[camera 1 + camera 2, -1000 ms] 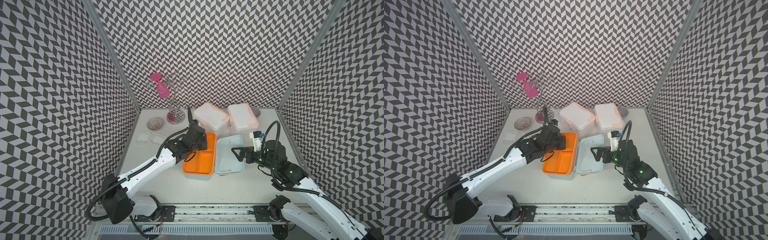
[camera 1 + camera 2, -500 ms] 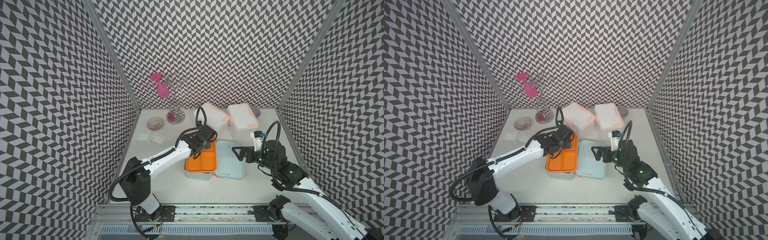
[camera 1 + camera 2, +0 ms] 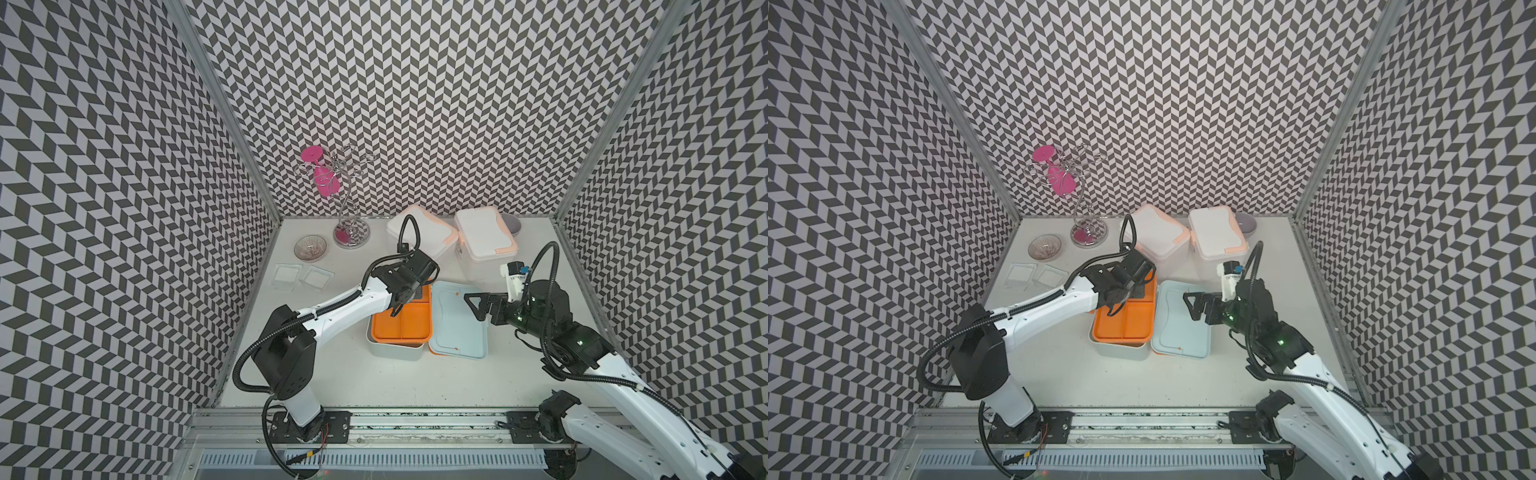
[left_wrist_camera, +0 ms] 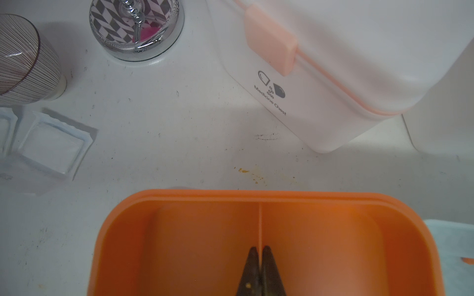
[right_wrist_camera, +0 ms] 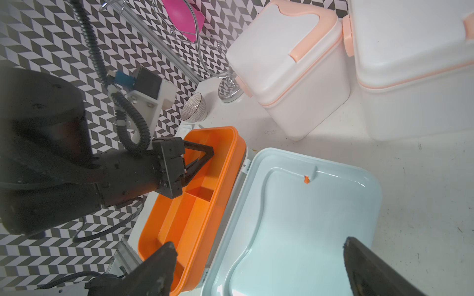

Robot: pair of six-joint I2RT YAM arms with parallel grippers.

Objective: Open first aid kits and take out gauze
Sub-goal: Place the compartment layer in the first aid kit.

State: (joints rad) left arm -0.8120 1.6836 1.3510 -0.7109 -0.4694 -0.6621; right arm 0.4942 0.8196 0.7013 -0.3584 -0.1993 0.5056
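Next, my left gripper releases the orange tray down inside the open pale blue first aid kit (image 3: 400,313), beside the lid of that kit.
The pale blue first aid kit (image 3: 395,352) stands open mid-table, its lid (image 3: 457,328) lying flat to the right. An orange divided tray (image 3: 409,328) is held raised, partly out of it; no gauze shows in the tray. My left gripper (image 3: 394,311) (image 4: 259,248) is shut on the tray's thin divider. My right gripper (image 3: 474,307) (image 5: 257,243) hovers open over the lid, holding nothing. Two white kits (image 3: 419,239) (image 3: 484,235) stand shut at the back. Two gauze pads (image 3: 286,276) (image 3: 318,276) lie on the table at the left.
A ribbed glass bowl (image 3: 310,248) and a wire stand (image 3: 351,232) hung with a pink glass stand at the back left. A grey bowl (image 3: 513,224) peeks out behind the right white kit. Patterned walls close in three sides.
The orange tray looked larger a second ago; now it sits lower, with the case's pale wall showing below it. My left arm has reached further in, still gripping. The right arm is unmoved.
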